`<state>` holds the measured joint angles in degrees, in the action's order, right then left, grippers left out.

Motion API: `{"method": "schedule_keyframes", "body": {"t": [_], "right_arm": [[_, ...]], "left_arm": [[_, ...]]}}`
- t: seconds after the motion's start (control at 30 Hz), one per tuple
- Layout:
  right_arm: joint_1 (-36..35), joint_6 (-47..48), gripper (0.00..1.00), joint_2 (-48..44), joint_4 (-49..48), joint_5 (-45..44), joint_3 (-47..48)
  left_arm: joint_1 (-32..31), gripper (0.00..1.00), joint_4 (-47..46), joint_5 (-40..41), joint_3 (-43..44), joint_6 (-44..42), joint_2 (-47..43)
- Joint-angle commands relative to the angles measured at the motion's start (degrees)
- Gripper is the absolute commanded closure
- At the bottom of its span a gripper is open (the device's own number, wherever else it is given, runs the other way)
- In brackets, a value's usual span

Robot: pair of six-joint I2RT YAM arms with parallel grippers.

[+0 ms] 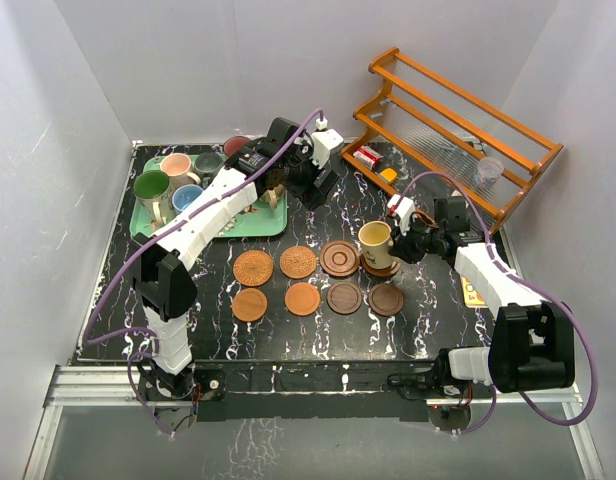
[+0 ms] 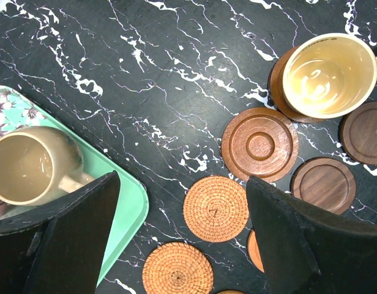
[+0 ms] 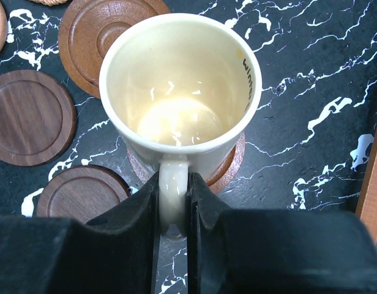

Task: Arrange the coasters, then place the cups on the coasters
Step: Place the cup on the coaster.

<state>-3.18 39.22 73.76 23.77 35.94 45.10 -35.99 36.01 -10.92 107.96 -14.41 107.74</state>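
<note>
The yellow-cream cup will go down from my right gripper onto the back-row wood coaster (image 1: pixel 381 260) (image 3: pixel 186 138) that is closest to the wooden rack.
Eight coasters lie in two rows of four at mid-table: woven ones (image 1: pixel 253 267) on the left, dark wood ones (image 1: pixel 343 297) on the right. A yellow-cream cup (image 1: pixel 375 240) hangs just above the back-right wood coaster (image 3: pixel 228 165). My right gripper (image 3: pixel 174 184) is shut on the cup's handle. My left gripper (image 2: pixel 182 180) hangs open over the right edge of the green tray (image 2: pixel 124 208), with nothing between its fingers and a tan cup (image 2: pixel 26 165) just left of it. More cups stand on the tray: green (image 1: pixel 151 185), pink (image 1: pixel 175 165), light blue (image 1: pixel 187 196).
A wooden rack (image 1: pixel 458 120) stands at the back right with a clear glass cup (image 1: pixel 491 170) on it. A small red box (image 1: pixel 366 156) lies inside the rack, behind its front rail. An orange card (image 1: pixel 473 292) sits under my right arm.
</note>
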Motion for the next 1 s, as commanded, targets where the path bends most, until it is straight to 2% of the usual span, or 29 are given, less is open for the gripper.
{"method": "schedule_keyframes", "body": {"t": [0.0,0.2,0.6,0.97], "right_arm": [[0.6,1.8,1.0,-0.7,-5.8,2.3,-0.1],[1.1,2.6,1.0,-1.0,-5.8,1.1,-0.8],[1.5,3.7,0.82,-1.3,-3.6,-0.7,-1.1],[1.7,3.5,0.77,-2.4,-3.1,-2.9,-2.7]], "left_arm": [[-0.1,0.17,-0.1,-0.1,0.3,-0.6,-2.3],[-0.1,0.17,0.0,-0.4,0.2,-0.5,-2.5],[-0.1,0.17,0.1,-0.8,-0.2,-0.6,-3.1],[-0.1,0.17,0.0,-1.3,-0.6,-0.6,-3.6]]}}
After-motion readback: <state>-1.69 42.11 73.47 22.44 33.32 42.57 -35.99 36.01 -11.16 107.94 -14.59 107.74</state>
